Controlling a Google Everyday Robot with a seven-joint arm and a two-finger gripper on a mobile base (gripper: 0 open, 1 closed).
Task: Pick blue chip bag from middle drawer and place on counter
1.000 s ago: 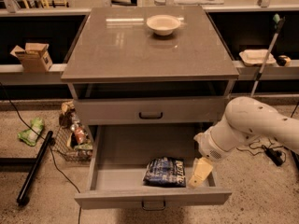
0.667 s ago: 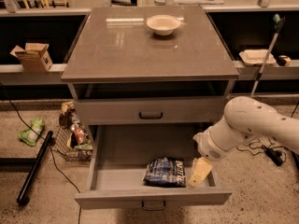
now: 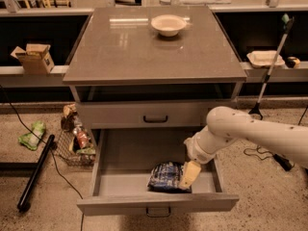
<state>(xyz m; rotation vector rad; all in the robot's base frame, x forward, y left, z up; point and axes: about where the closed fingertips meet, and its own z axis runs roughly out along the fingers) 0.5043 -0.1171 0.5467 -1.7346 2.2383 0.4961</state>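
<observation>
The robot's gripper will close on the middle [image 3: 184,175] of the blue chip bag, not far from where the white arm is now.
The middle drawer [image 3: 120,153] is pulled open below the counter [image 3: 144,47]. The blue chip bag [image 3: 165,175] lies flat on the drawer floor near the front, right of centre. My gripper [image 3: 188,175] reaches down into the drawer from the right on the white arm [image 3: 240,131]. Its pale fingers [image 3: 190,173] sit at the right edge of the bag, touching or just beside it. The counter is glossy grey-brown.
A white bowl [image 3: 168,25] stands at the back of the counter. A shut drawer with a black bar handle [image 3: 155,119] is above the open one. A wire basket of items [image 3: 77,146], a green packet [image 3: 32,134] and a black pole [image 3: 36,172] lie on the floor at left.
The gripper has shifted slightly left, closing on the right edge of the bag. The bag has not moved.
</observation>
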